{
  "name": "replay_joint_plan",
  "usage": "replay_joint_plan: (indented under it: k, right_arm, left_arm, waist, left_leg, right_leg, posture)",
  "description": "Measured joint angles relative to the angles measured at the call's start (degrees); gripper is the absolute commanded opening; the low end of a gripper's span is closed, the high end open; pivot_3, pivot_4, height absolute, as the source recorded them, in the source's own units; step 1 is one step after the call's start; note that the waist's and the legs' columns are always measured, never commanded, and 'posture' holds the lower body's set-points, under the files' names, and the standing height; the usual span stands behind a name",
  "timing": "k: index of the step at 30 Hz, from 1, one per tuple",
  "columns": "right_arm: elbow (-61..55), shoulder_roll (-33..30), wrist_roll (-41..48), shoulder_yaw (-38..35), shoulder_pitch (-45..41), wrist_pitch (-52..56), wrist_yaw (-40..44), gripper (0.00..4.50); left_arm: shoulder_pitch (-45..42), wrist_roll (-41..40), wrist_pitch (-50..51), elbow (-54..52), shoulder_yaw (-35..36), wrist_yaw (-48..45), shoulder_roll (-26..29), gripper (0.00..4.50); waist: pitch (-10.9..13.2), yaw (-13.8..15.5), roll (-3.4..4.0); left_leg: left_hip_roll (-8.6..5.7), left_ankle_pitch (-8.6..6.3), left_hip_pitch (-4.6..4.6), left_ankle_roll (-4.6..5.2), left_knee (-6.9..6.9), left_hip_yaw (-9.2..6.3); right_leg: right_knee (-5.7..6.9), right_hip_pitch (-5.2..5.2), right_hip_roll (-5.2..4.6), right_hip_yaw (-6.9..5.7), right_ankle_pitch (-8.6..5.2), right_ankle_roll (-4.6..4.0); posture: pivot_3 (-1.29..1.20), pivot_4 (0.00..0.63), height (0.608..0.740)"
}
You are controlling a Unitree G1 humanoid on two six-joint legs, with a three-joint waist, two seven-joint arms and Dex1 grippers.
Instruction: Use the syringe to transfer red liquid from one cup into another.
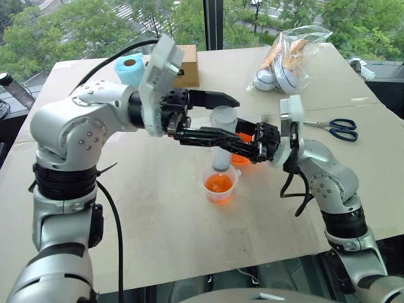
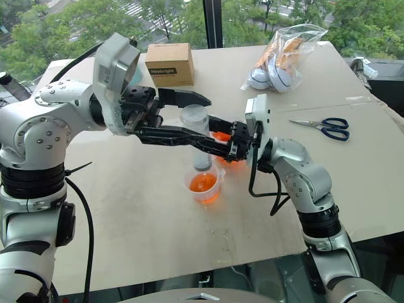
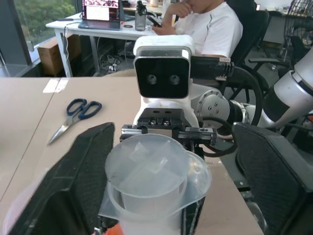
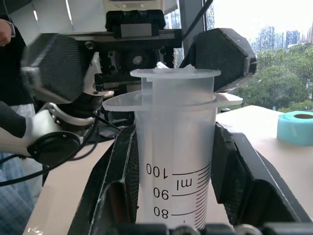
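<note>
The syringe will go down on the table (image 1: pixel 304 153) just in front of the scissors, set there by my right gripper.
The syringe (image 1: pixel 223 136) stands upright over the middle of the table, its narrow end pointing down. My right gripper (image 4: pixel 175 196) is shut on its clear barrel, near the 80 to 100 marks. The white plunger (image 4: pixel 173 73) sits low, just above the barrel's flange. My left gripper (image 1: pixel 222 118) is open, one finger on each side of the plunger top without touching it. Right under the syringe stands a clear cup (image 1: pixel 219 184) with red liquid (image 1: pixel 218 184) in it. A second cup (image 1: pixel 242 158) holding red liquid is behind it, mostly hidden by my right gripper.
A cardboard box (image 1: pixel 185 67) and a blue tape roll (image 1: pixel 129 68) stand at the table's back. A plastic bag (image 1: pixel 287 60) lies at the back right, with scissors (image 1: pixel 334 128) on the right. A person (image 3: pixel 205 24) sits beyond the table's right side.
</note>
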Motion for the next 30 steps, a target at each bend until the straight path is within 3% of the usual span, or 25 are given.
replay_joint_plan:
  k: [6,12,15,20,22,25,29,30]
  right_arm:
    - [-1.82,0.2,4.27,-2.69,-1.02,1.44,-1.4,1.6]
    - [-3.93,-1.74,15.99,-7.12,-1.33,9.23,-5.1,1.6]
    - [-3.58,-6.33,21.45,-11.0,-3.02,13.53,-7.74,1.6]
    - [2.97,-21.55,31.45,-17.56,-6.33,26.58,-11.64,1.6]
    - [8.32,-31.76,28.49,-16.57,-6.42,32.65,-10.66,1.6]
    - [15.19,-37.91,20.24,-11.94,-6.6,35.96,-9.81,1.6]
    - [22.48,-35.8,8.86,-3.78,-8.13,34.02,-8.77,1.6]
    - [23.76,-34.72,6.14,-2.02,-8.66,32.68,-8.34,2.07]
  left_arm:
    - [-4.36,-7.05,3.61,1.47,5.47,3.29,-0.17,3.78]
    - [-6.26,-8.9,3.54,4.62,11.47,10.57,0.21,3.78]
    - [-4.73,-9.29,3.6,4.0,14.33,13.28,2.8,3.78]
    - [7.21,-9.46,5.34,-0.44,20.42,15.82,9.7,3.78]
    - [19.98,-8.05,6.13,-4.63,23.98,15.41,13.73,3.78]
    - [30.24,-4.23,4.75,-6.38,26.39,15.64,14.24,3.78]
    - [35.52,2.35,-1.08,-7.78,27.14,17.41,14.51,3.78]
    - [37.62,4.13,-2.44,-8.41,26.85,17.37,14.65,3.83]
  waist:
    - [0.0,0.08,-0.01]
    - [0.0,0.09,-0.01]
    - [0.0,0.06,-0.01]
    - [0.01,-0.05,0.0]
    - [0.0,-0.15,0.0]
    - [-0.03,0.21,-0.19]
    - [-0.05,0.39,-0.23]
    - [-0.04,0.39,-0.2]
  left_leg:
    - [0.0,0.0,0.0,0.0,0.02,-0.02]
    - [0.0,0.0,0.0,0.0,0.02,-0.04]
    - [-0.01,0.0,0.0,0.0,0.01,-0.02]
    - [0.0,0.0,0.01,0.0,-0.06,-0.02]
    - [0.0,-0.01,0.02,0.03,-0.15,0.11]
    - [0.03,-0.02,0.0,0.03,-0.14,0.09]
    - [0.04,-0.02,0.04,0.04,-0.12,0.19]
    - [0.03,-0.02,0.02,0.05,-0.14,0.26]
  right_leg:
    - [0.0,0.02,-0.02,-0.02,0.0,0.0]
    - [0.0,0.02,-0.05,-0.04,0.0,0.0]
    - [-0.02,0.02,-0.1,-0.03,0.0,0.0]
    - [-0.06,0.03,-0.35,-0.01,0.0,-0.01]
    - [-0.11,0.02,-0.39,0.12,-0.01,-0.01]
    - [-0.39,0.04,-0.35,0.16,-0.01,-0.02]
    - [-0.37,0.03,-0.34,0.3,0.0,-0.01]
    - [-0.37,-0.01,-0.35,0.36,0.0,-0.01]
  posture:
    - [0.0,0.15,0.74]
    - [0.0,0.15,0.74]
    - [0.0,0.15,0.74]
    - [0.0,0.15,0.74]
    - [0.0,0.15,0.74]
    - [0.0,0.15,0.74]
    - [0.0,0.15,0.74]
    - [0.0,0.15,0.74]
